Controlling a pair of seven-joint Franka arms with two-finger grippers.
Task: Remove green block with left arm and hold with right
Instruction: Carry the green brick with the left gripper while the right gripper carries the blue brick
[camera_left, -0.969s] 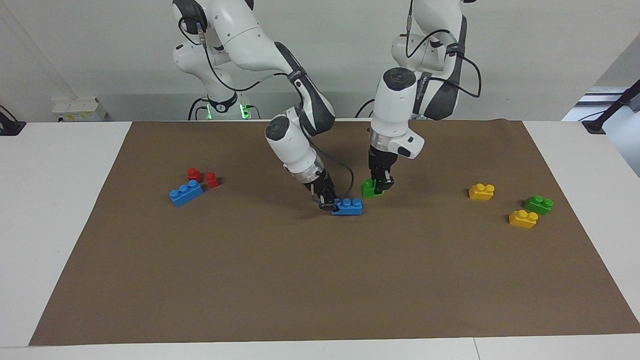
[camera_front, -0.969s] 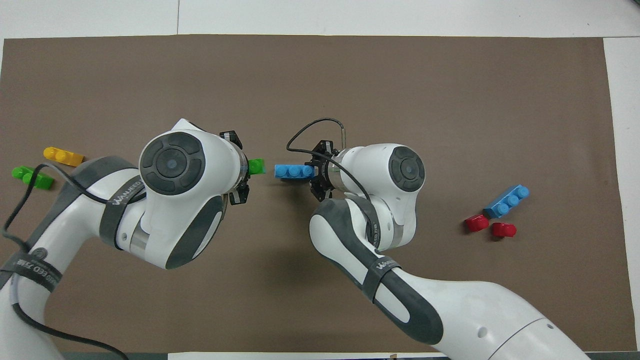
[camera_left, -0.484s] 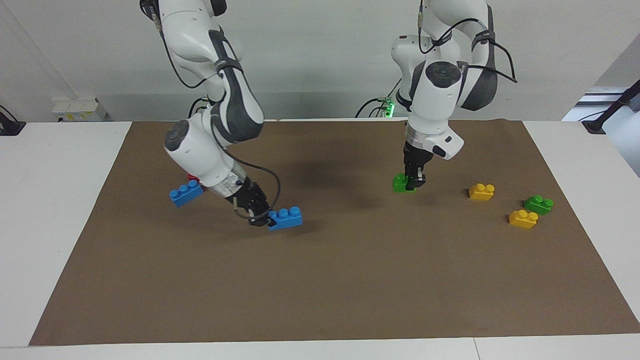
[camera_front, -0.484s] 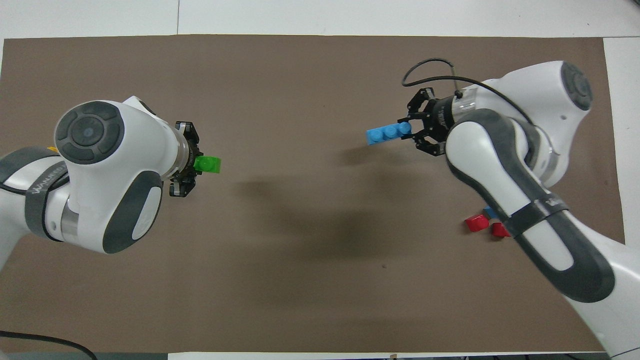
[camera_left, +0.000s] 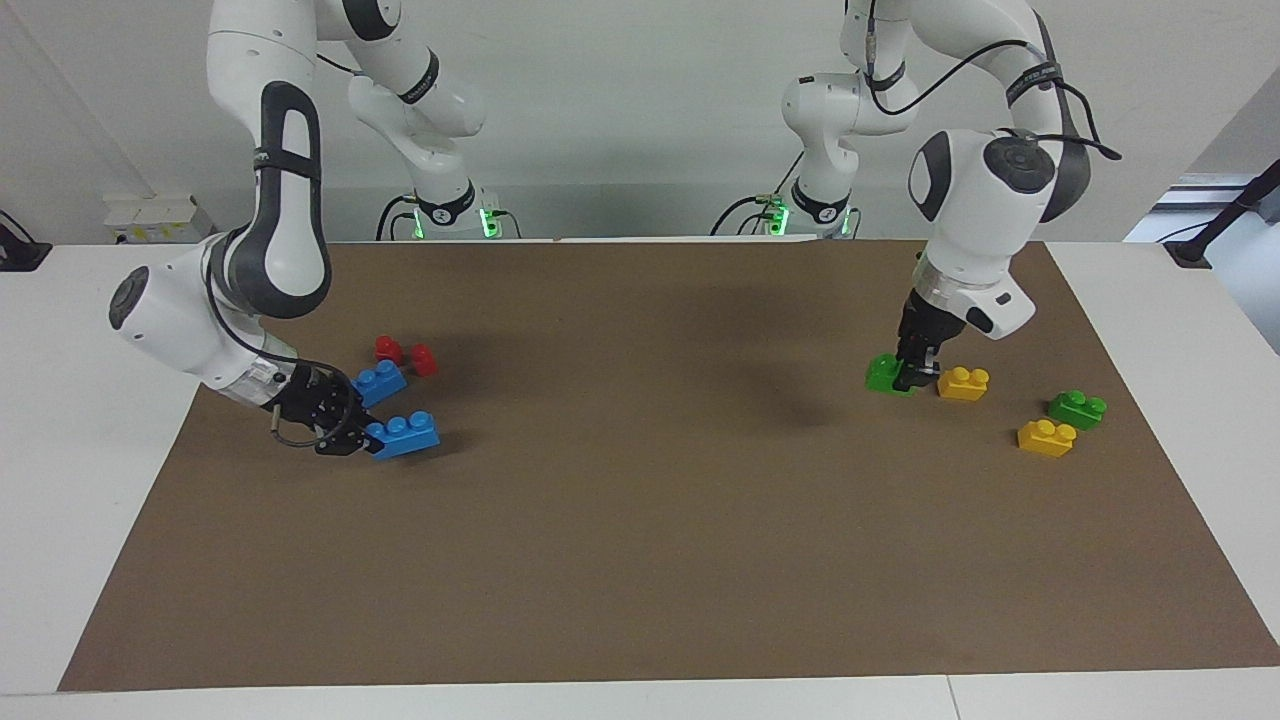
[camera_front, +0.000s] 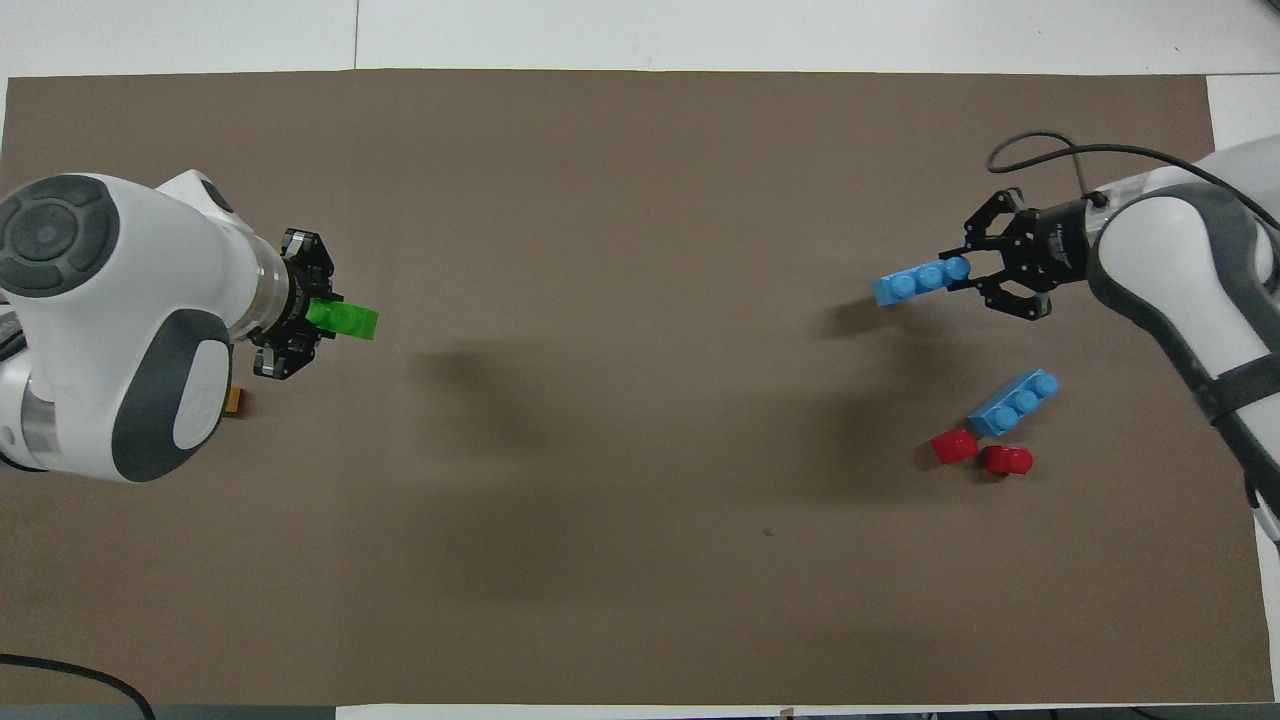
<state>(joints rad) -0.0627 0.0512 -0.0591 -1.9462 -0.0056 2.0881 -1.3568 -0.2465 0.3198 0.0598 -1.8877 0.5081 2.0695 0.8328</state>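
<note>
I should release the green block with my left gripper on the brown mat (camera_front: 257, 294) under its wrist, near the yellow brick.
My left gripper (camera_left: 912, 378) is shut on a bright green two-stud block (camera_left: 884, 374) and holds it well above the mat. The overhead view shows the left gripper (camera_front: 318, 318) with the green block (camera_front: 346, 321) sticking out of it. My right gripper (camera_left: 358, 440) is shut on one end of a blue three-stud brick (camera_left: 403, 435) and holds it tilted just over the mat at the right arm's end. The right gripper (camera_front: 968, 275) and that blue brick (camera_front: 920, 283) also show from overhead.
A second green block (camera_left: 1077, 408) and another yellow brick (camera_left: 1046, 437) lie at the left arm's end. A second blue three-stud brick (camera_left: 378, 384) and two red pieces (camera_left: 388, 348) (camera_left: 424, 360) lie near the right gripper. All sit on a brown mat (camera_left: 640, 520).
The two arms have swung apart from the mat's middle. The left gripper carried the green block toward its own end, and the right gripper carried the blue brick toward its end.
</note>
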